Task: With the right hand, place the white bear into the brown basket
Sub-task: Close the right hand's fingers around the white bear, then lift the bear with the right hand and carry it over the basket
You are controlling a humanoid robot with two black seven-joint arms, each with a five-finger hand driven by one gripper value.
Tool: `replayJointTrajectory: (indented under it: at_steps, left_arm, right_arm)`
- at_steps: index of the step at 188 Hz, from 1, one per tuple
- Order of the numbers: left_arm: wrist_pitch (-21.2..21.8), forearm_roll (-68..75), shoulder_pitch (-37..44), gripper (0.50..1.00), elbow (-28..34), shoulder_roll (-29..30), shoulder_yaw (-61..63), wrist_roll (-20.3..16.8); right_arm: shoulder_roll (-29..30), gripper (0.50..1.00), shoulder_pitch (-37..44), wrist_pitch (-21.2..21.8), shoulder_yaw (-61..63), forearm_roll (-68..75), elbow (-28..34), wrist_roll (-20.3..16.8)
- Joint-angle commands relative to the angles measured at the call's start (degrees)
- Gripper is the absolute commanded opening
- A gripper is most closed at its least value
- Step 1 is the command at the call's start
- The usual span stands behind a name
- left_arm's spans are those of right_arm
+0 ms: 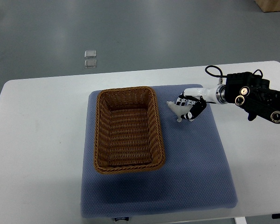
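I need to let go of the white bear with my right gripper inside the far half of the brown basket (115,123).
A brown wicker basket (127,129) sits empty on the left half of a blue mat (196,158). My right hand (190,107) comes in from the right edge and its fingers are curled around a small white bear (176,110), just right of the basket's upper right corner. The bear is mostly hidden by the fingers; only pale white parts stick out to the left. I cannot tell whether it is lifted off the mat. The left arm is out of view.
The mat lies on a white table (37,140). Two small clear squares (90,58) lie on the grey floor beyond the table's far edge. A wooden box corner (273,4) shows at the top right.
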Motion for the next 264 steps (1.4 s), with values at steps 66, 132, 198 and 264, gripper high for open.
replayJointTrajectory:
  at_steps: [66,132,198,264]
  left_arm:
    - [0.0,0.1,-0.1,1.000,-0.2,0.0,0.1,0.0]
    - [0.0,0.1,-0.1,1.000,-0.2,0.0,0.1,0.0]
    - [0.0,0.1,-0.1,1.000,-0.3,0.0,0.1,0.0]
    - [0.0,0.1,-0.1,1.000,-0.8,0.0,0.1,0.0]
  right_arm:
    - [-1.8,0.500,4.9,1.3,0.8,-0.1,0.8,0.0]
    - [-8.8,0.500,16.2,6.5,1.2,2.1,12.4,-0.9]
    - [-5.9,0.500,17.7,3.9,1.1,5.6,19.2,-2.6]
    - [9.8,0.500,13.5,-2.4,0.2,4.9,11.7,-2.6]
